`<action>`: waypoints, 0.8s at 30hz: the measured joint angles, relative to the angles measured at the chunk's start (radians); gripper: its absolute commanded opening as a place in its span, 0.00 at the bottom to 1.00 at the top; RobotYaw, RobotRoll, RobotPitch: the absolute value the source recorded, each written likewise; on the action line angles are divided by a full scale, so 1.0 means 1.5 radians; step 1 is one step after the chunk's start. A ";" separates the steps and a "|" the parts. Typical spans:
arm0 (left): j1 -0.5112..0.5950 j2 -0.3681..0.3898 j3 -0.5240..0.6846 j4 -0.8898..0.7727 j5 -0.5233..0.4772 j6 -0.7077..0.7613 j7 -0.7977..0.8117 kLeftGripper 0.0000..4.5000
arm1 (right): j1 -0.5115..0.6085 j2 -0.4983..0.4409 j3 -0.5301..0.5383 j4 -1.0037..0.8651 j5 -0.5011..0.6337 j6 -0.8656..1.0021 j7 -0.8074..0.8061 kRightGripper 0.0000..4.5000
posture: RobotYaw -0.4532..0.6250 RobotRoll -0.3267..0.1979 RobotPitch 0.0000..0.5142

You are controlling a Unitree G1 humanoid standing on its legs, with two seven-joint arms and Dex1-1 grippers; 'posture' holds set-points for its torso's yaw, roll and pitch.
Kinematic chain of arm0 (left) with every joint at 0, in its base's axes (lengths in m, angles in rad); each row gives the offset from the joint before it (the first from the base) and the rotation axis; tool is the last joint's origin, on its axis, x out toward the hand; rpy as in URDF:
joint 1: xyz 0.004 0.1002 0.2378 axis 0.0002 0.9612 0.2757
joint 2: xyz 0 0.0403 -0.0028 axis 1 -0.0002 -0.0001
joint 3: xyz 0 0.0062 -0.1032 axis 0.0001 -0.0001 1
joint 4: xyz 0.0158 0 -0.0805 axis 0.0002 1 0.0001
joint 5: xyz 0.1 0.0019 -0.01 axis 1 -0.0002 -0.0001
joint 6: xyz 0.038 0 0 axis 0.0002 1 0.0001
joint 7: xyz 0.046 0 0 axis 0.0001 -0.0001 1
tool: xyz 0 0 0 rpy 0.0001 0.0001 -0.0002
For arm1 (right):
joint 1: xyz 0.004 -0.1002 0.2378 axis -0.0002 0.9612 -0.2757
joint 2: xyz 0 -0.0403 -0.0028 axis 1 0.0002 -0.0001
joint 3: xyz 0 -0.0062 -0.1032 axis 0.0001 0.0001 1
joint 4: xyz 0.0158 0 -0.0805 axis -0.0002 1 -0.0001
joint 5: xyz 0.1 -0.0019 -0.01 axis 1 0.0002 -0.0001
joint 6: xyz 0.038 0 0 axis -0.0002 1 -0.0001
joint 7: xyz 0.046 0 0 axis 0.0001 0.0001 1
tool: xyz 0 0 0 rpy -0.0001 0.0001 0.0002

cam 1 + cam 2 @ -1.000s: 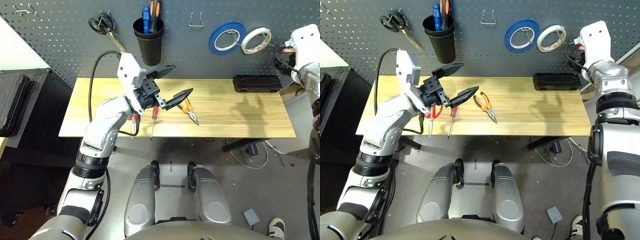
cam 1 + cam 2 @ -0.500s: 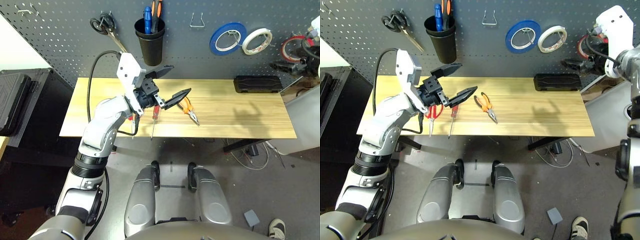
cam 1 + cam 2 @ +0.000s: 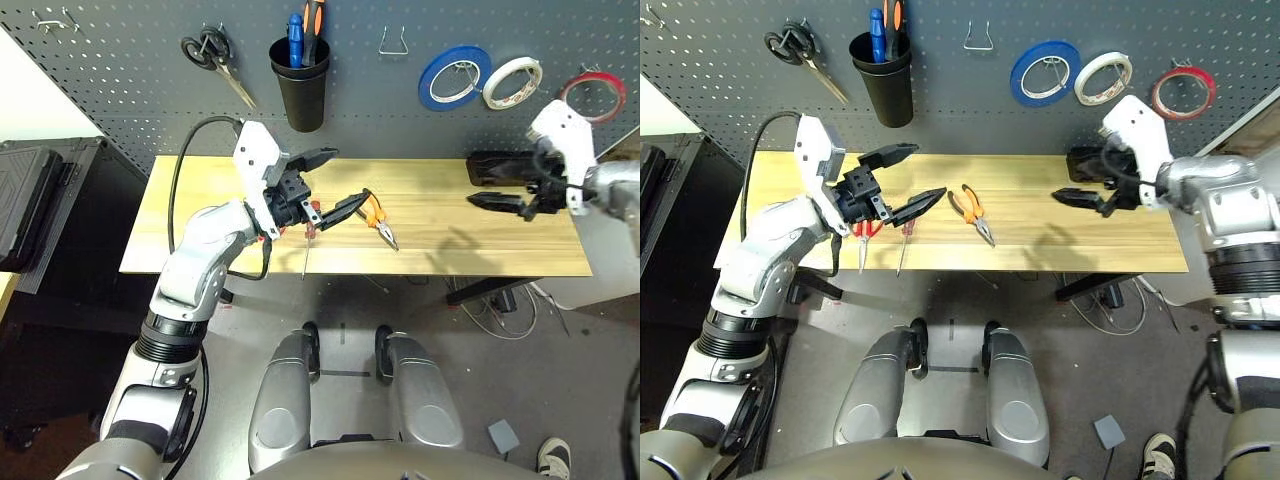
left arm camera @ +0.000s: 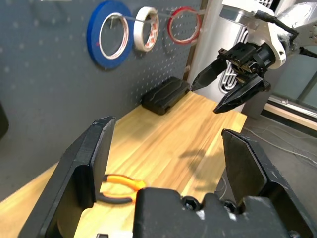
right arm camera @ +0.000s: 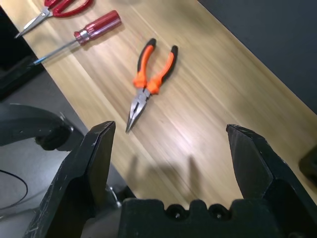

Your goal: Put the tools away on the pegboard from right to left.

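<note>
My right gripper is to move to the orange-and-black pliers next and close on their metal nose (image 3: 386, 233) (image 5: 138, 103), just past the orange handles.
A thin red tape ring (image 3: 1214, 90) hangs on a hook at the far right of the pegboard (image 3: 130, 80). Orange-and-black pliers (image 3: 378, 218) lie mid-table. Left of them lie the red-handled screwdriver (image 3: 307, 245) and the red-handled scissors (image 3: 864, 237), the scissors partly hidden by my left arm. My left gripper (image 3: 348, 175) hovers open above the screwdriver, holding nothing. Over the table's right end my right gripper (image 3: 1068, 178) is open and empty, pointing toward the pliers (image 5: 151, 82).
On the pegboard hang black-handled scissors (image 3: 212, 55), a black cup (image 3: 298, 85) with blue and orange handles, a blue tape roll (image 3: 428, 85) and a white one (image 3: 497, 92). A black case (image 3: 515, 165) lies at the back right of the table (image 3: 480, 240).
My right arm has come down from the pegboard's far right, leaving the red tape ring on its hook, and now reaches over the table's right end. The left gripper dipped slightly.
</note>
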 measured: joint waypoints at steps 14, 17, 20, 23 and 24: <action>0.020 0.019 -0.001 -0.007 0.000 0.011 -0.007 1.00 | -0.104 0.156 0.076 0.158 -0.093 0.050 -0.122 1.00 | 0.41 0.62 0.53; 0.022 0.030 0.000 -0.010 0.000 0.012 -0.014 1.00 | -0.119 0.200 0.084 0.190 -0.103 0.072 -0.157 1.00 | 0.42 0.62 0.56; 0.035 0.064 -0.002 -0.013 0.011 0.012 -0.029 1.00 | -0.135 0.237 0.084 0.223 -0.113 0.083 -0.200 1.00 | 0.42 0.62 0.60; 0.044 0.081 -0.004 -0.013 0.021 0.016 -0.039 1.00 | -0.155 0.272 0.084 0.254 -0.117 0.091 -0.239 1.00 | 0.43 0.62 0.63; 0.046 0.091 -0.010 -0.013 0.025 0.019 -0.045 1.00 | -0.166 0.291 0.083 0.269 -0.119 0.091 -0.258 1.00 | 0.43 0.62 0.65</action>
